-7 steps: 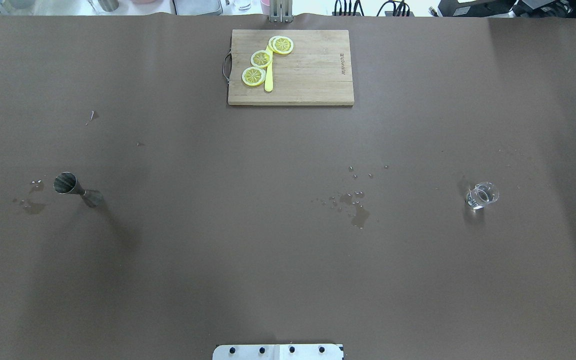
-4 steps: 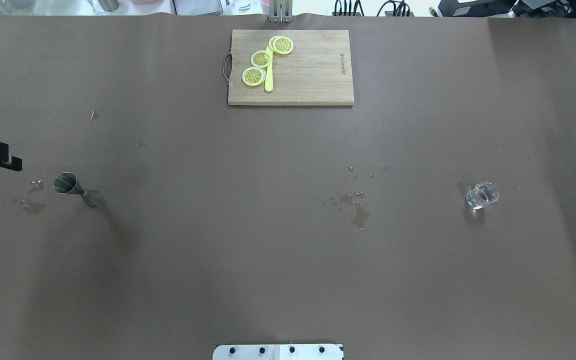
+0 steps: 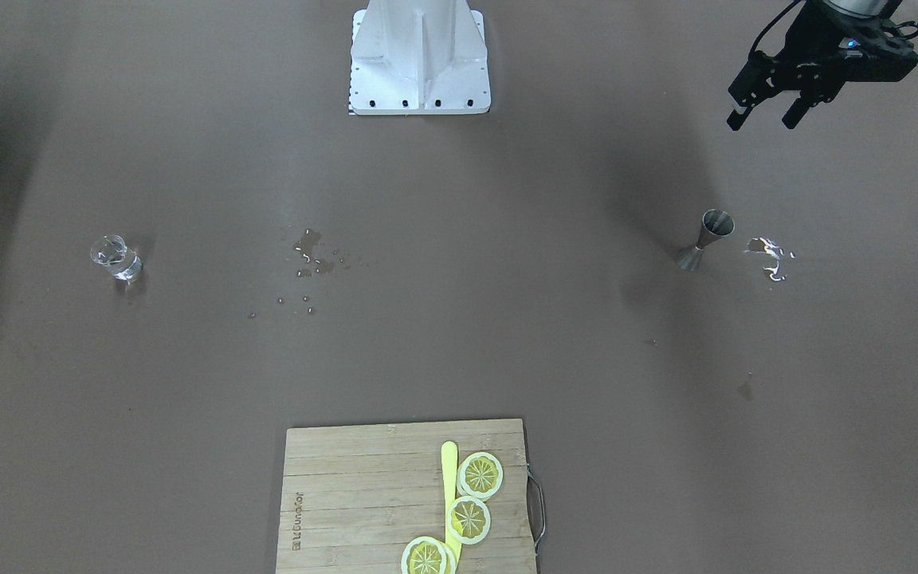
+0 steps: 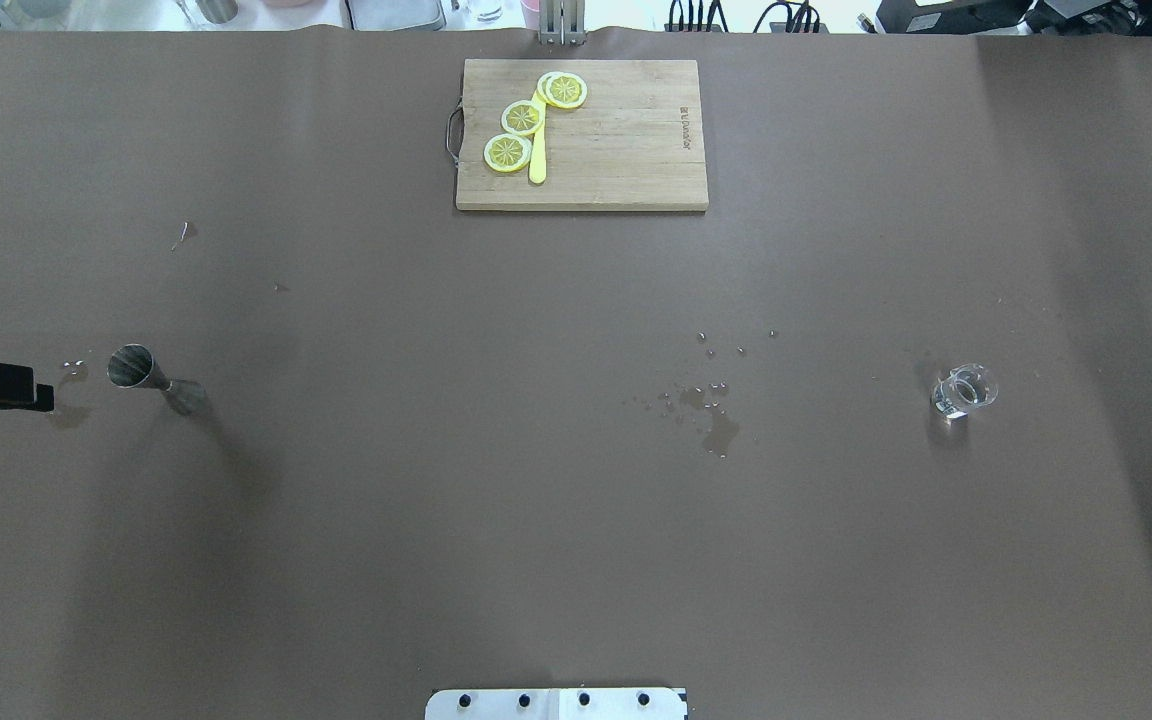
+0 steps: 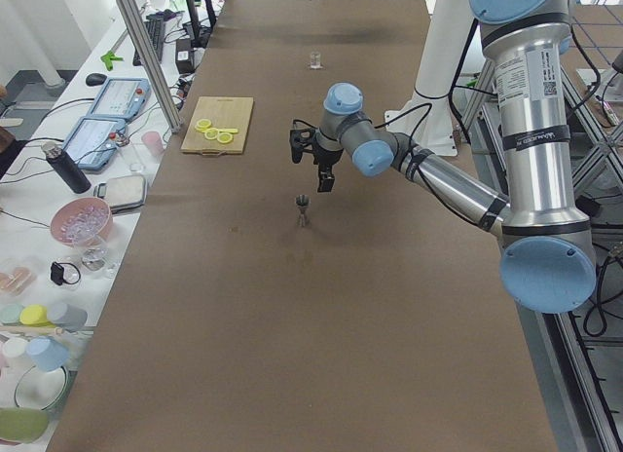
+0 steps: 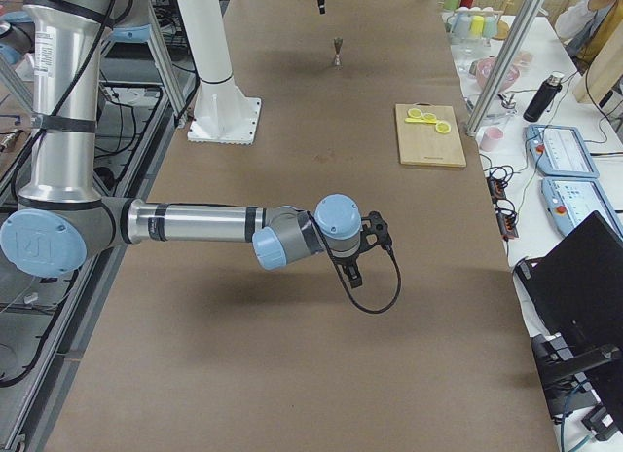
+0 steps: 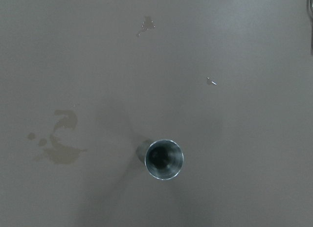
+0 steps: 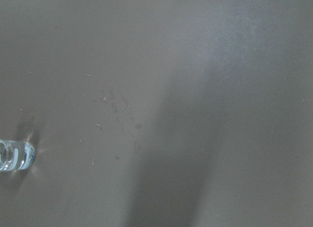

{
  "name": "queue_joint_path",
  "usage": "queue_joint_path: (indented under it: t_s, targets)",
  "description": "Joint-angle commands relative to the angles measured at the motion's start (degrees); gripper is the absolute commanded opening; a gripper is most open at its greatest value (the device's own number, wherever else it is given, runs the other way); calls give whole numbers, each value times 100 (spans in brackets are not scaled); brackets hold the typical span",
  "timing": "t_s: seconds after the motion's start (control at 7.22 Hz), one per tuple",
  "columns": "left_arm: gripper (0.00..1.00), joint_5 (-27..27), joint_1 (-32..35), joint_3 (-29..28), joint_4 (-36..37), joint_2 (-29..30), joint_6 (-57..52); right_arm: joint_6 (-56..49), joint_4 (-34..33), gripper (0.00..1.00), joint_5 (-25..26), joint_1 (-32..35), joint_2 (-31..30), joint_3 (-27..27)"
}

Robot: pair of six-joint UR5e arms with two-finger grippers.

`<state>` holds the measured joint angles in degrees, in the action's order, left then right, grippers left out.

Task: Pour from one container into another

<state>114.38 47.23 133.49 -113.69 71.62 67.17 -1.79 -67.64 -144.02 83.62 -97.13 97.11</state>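
Note:
The robot's left gripper should close on the narrow middle (image 3: 701,247) of the small steel jigger, just below the jigger's upper cup.
The small steel jigger (image 3: 706,237) stands upright on the brown table (image 3: 507,335) on my left side, and shows from above in the left wrist view (image 7: 164,158). My left gripper (image 3: 763,119) hovers above and behind it, open and holding nothing. The clear glass tumbler (image 3: 115,257) stands far off on my right side, with a little liquid in it (image 8: 14,156). My right gripper (image 6: 355,262) shows only in the exterior right view, raised over the table; I cannot tell whether it is open or shut.
A wooden cutting board (image 4: 626,150) with lemon slices (image 4: 521,118) and a yellow knife lies at the far middle. Water spots (image 4: 711,410) mark the table centre, and more lie beside the jigger (image 3: 768,257). The robot base (image 3: 419,56) is at the near edge.
My left gripper has come in from the table's left edge and moved toward the near side, level with the jigger. Jigger and tumbler have not moved.

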Motion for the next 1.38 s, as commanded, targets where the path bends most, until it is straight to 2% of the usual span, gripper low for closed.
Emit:
queue_joint_path:
  t_s: [0.0, 0.14, 0.28, 0.55, 0.69, 0.83, 0.97, 1.11, 1.25]
  targets:
    - [98, -1097, -886, 89, -1046, -691, 16, -14, 23, 100, -161, -309, -17, 271]
    - [98, -1720, -1169, 55, -1459, -832, 59, -15, 31, 100, -66, -415, -26, 395]
    - [97, -2074, -1337, 46, -1672, -860, 303, -15, 32, 100, 22, -521, -52, 544]
    - [97, -3723, -1846, -164, -2295, -860, 437, -15, 40, 100, 242, -723, -157, 983]
    - [97, -4400, -2423, -357, -2429, -782, 551, -15, 84, 100, 321, -811, -201, 1063]
    - [97, -5373, -2864, -646, -2421, -616, 830, -6, 345, 100, 505, -864, -210, 1117]
    - [97, -5713, -3060, -814, -2421, -562, 1373, 90, 461, 100, 524, -908, -245, 1117]
    - [97, -6221, -3140, -1042, -2447, -457, 1552, 369, 923, 100, 524, -961, -324, 1082]
    - [97, -6479, -3289, -1279, -2474, -369, 1580, 790, 1581, 100, 585, -1126, -472, 995]
